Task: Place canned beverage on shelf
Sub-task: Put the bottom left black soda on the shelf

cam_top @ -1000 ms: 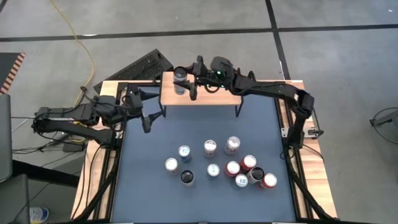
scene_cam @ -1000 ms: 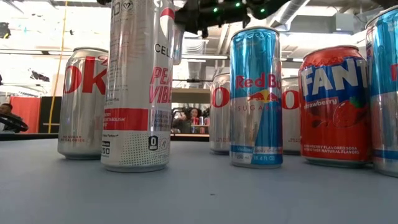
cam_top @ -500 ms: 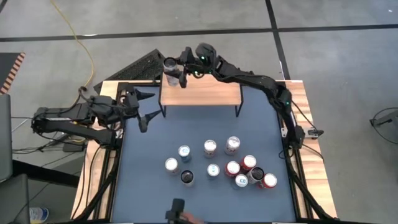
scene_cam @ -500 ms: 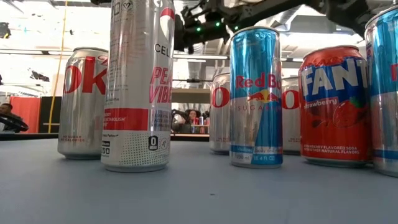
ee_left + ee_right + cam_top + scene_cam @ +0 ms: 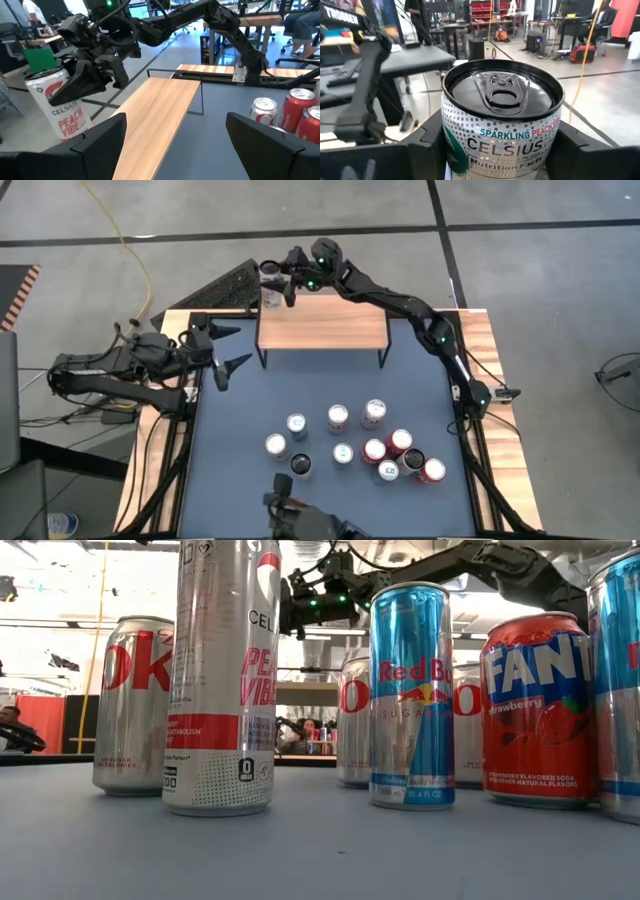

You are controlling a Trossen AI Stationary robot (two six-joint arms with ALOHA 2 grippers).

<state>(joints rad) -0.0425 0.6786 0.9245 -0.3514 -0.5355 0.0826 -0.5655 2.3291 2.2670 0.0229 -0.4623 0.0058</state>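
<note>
My right gripper has the silver Celsius can, now just past a shelf corner. It will let go of it on the shelf's far corner [image 5: 277,310], the one nearest my left gripper.
A silver Celsius Peach Vibe can [image 5: 269,278] stands upright between the fingers of my right gripper [image 5: 281,282], which is shut on it. In the high view the can is just past the far left corner of the shelf [image 5: 322,330], a light-wood top on thin black legs. The left wrist view shows the can [image 5: 56,106] beside the shelf's end [image 5: 155,115]; my own finger hides its base. My left gripper [image 5: 238,346] stands open at the table's left edge, left of the shelf, holding nothing. My right gripper pinches the can's side wall [image 5: 470,142] between its two fingers [image 5: 427,147], a little below the top rim. The fingers come level from the table's right side, one on each side of the can. The can stays upright with its tab up; what is under its base does not show.
Several more cans [image 5: 350,445] stand in a loose group on the dark mat, right of the near middle; in the low view they fill the foreground [image 5: 410,695]. A dark object [image 5: 300,520] reaches in over the table's near edge. A keyboard [image 5: 235,285] lies past the far left corner.
My right gripper has carried the can from above the shelf's left part toward the table's far left, past the shelf's far left corner; the can stays upright. My left gripper has drawn back a little toward the left edge. A dark object has come in at the near edge.
</note>
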